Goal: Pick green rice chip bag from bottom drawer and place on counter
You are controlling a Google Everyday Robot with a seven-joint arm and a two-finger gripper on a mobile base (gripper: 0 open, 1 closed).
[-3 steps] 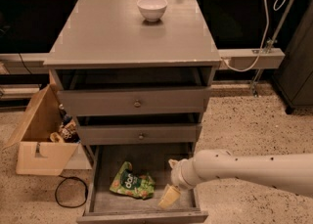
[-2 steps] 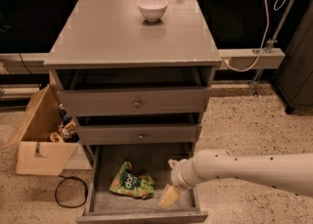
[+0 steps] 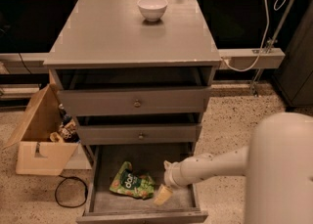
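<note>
My gripper is going to close on the end [image 3: 145, 183] of the green rice chip bag closest to its fingers, inside the open bottom drawer.
The green rice chip bag [image 3: 131, 186] lies crumpled on the grey floor of the open bottom drawer [image 3: 182, 199], left of centre. My gripper [image 3: 163, 195] is down inside the drawer, just right of the bag and close to its right edge, reaching in from the right on the white arm [image 3: 210, 165]. The counter [image 3: 122, 37] is the flat grey cabinet top, with a white bowl [image 3: 152, 8] near its back edge.
Two closed knobbed drawers [image 3: 137, 103] sit above the open one. An open cardboard box [image 3: 41, 137] with items stands on the floor to the left, with a black cable [image 3: 68, 193] beside it. My large white arm segment [image 3: 281, 169] fills the lower right.
My gripper has shifted slightly left toward the bag. A large white arm segment has come into view at the lower right. The bag has not moved.
</note>
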